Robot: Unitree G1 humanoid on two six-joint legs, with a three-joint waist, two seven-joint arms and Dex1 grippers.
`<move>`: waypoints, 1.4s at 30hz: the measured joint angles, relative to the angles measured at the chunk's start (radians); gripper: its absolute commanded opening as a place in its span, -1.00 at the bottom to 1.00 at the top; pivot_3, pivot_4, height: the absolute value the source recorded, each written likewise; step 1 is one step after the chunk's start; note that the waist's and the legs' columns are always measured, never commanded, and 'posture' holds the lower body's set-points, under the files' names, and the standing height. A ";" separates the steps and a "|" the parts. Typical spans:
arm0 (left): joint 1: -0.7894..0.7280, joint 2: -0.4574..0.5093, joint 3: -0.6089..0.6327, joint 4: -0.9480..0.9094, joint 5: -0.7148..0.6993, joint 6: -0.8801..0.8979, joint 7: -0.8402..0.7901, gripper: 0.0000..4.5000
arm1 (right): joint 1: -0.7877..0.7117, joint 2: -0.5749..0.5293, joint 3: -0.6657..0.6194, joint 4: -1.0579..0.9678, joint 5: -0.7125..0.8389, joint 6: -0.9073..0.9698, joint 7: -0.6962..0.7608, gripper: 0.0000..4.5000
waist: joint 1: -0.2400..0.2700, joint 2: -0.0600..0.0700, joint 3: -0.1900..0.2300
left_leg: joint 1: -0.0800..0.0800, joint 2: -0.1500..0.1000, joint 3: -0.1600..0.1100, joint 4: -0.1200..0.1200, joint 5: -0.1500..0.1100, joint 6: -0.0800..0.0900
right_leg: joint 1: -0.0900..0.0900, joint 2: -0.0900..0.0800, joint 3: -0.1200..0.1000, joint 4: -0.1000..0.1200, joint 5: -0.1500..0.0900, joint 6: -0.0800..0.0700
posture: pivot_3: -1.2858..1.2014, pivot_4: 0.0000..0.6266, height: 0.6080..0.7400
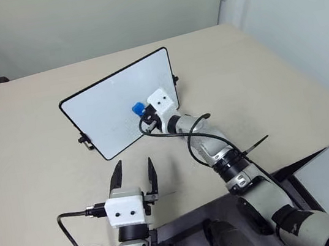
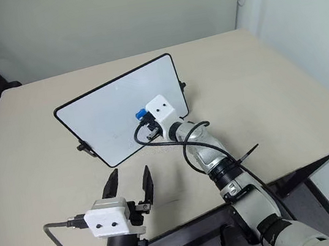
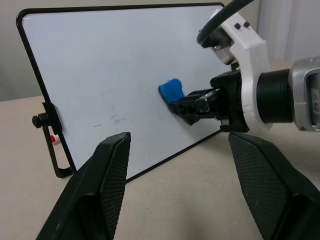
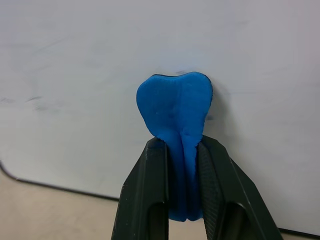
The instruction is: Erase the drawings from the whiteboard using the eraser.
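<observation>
Next, my right gripper lets go of the eraser on the beige table (image 1: 212, 134) beneath that gripper's own silver forearm, clear of the whiteboard.
The whiteboard (image 1: 112, 103) stands tilted back on the beige table, black-framed, facing me. My right gripper (image 4: 182, 145) is shut on the eraser (image 4: 175, 107), a small soft blue block squeezed between the two fingers. The eraser (image 1: 138, 109) is pressed against the board's right half, a little below its middle. The drawings are hidden; faint grey smudges (image 3: 116, 119) show on the board's surface to the left of the eraser. My left gripper (image 1: 134, 169) hovers open near the table's front edge, in front of the board's lower corner, with nothing between its fingers.
The board rests on small black clip feet (image 1: 85, 141) at its sides. The table (image 1: 256, 72) stretches wide to the right and behind the board, ending at a pale wall. Black cables (image 1: 172, 135) loop off both wrists.
</observation>
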 measured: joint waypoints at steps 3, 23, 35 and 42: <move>-0.003 0.000 0.000 0.000 0.000 0.003 -0.004 0.52 | -0.008 0.001 -0.020 0.003 -0.001 -0.001 -0.009 -0.81 | 0.000 0.000 0.000 | 0.000 0.000 0.000 0.000 0.000 0.000 | 0.000 0.000 0.000 -0.002 0.000 0.000 | 0.03 -0.52 0.86; -0.006 0.000 -0.001 -0.001 0.004 0.004 -0.003 0.52 | -0.009 0.007 0.149 0.030 -0.056 -0.106 0.112 -0.81 | -0.011 0.000 0.000 | -0.001 0.001 0.000 -0.007 -0.002 -0.004 | -0.004 0.000 -0.002 0.000 0.006 0.001 | 0.03 -0.52 0.86; -0.018 0.000 -0.002 0.000 0.004 0.003 -0.004 0.52 | 0.108 -0.107 0.061 -0.247 0.013 0.077 0.168 -0.81 | 0.016 -0.001 -0.001 | -0.001 0.000 0.000 -0.006 -0.007 -0.001 | -0.004 0.000 -0.003 -0.007 0.009 -0.004 | 0.03 -0.52 0.86; -0.029 0.000 -0.004 0.001 0.004 0.003 -0.005 0.52 | 0.218 -0.282 -0.077 -0.564 0.136 0.440 0.184 -0.81 | 0.020 -0.001 -0.001 | -0.001 -0.002 0.003 0.000 -0.010 0.003 | 0.003 -0.002 -0.001 -0.007 0.006 0.000 | 0.03 -0.52 0.86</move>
